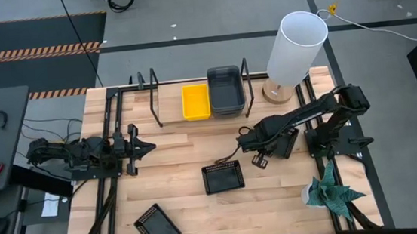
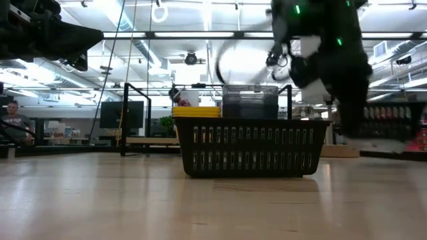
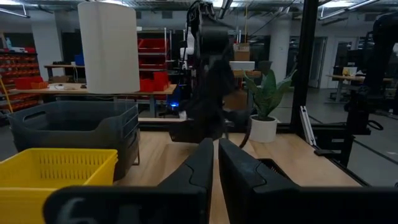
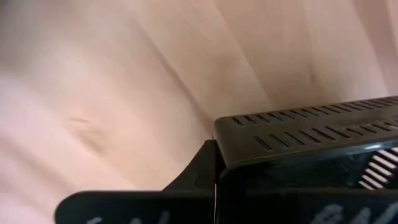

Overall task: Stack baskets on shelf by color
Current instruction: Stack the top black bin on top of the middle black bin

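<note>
My right gripper is holding a black basket, now by the middle basket's far corner. It will let go of that basket inside the black mesh basket at the table's middle (image 1: 230, 177).
A yellow basket (image 1: 196, 101) and a dark grey basket (image 1: 225, 90) stand side by side on the shelf (image 1: 170, 109), between its black wire uprights. One black mesh basket (image 1: 224, 178) (image 2: 252, 147) rests on its bottom in the middle of the table. A second black basket (image 1: 158, 227) lies askew near the table's near left corner. My right gripper (image 1: 247, 140) hovers by the middle basket's far right corner; its wrist view shows the slotted wall (image 4: 298, 134) of a third black basket, held in its fingers. My left gripper (image 1: 149, 146) (image 3: 216, 155) is slightly open and waits at the left, pointing right.
A tall white cylinder (image 1: 297, 48) on a wooden foot stands at the far right, beside the shelf. A potted plant (image 1: 332, 193) sits near the right edge. Bare tabletop (image 1: 174, 161) lies between my left gripper and the middle basket. A person (image 2: 12, 123) sits in the room beyond.
</note>
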You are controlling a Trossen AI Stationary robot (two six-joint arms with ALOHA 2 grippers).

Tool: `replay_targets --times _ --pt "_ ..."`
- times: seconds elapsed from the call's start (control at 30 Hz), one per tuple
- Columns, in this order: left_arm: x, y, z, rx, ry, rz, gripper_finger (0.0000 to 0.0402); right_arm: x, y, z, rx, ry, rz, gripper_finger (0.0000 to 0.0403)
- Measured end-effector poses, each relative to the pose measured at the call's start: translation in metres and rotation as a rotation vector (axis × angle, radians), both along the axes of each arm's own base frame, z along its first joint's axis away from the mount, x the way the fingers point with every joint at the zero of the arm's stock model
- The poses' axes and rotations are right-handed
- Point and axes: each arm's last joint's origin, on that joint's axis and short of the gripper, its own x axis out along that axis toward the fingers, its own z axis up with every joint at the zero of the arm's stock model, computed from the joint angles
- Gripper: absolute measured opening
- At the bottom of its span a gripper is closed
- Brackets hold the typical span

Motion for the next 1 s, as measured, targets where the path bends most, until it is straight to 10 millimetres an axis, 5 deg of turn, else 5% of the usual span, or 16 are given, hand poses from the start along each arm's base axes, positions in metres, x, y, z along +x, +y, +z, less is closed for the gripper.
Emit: replay_targets --times 0.23,0.57,0.83,1.0 --pt "0.0 0.0 0.0 0.0 0.0 0.0 0.0028 0.026 0.012 0.065 -0.006 -0.213 -0.021 0.0003" --pt "0.0 0.0 0.0 0.0 0.0 0.0 0.0033 0.05 0.064 0.147 0.063 -0.671 -0.243 0.0002" --pt "0.0 0.0 0.0 0.0 0.001 0.0 0.003 0.064 0.093 0.16 0.186 -0.911 -0.438 0.0003" --pt "0.0 0.0 0.0 -0.001 -0.002 0.0 0.0023 0.085 0.103 0.136 0.208 -0.886 -0.517 0.0002"
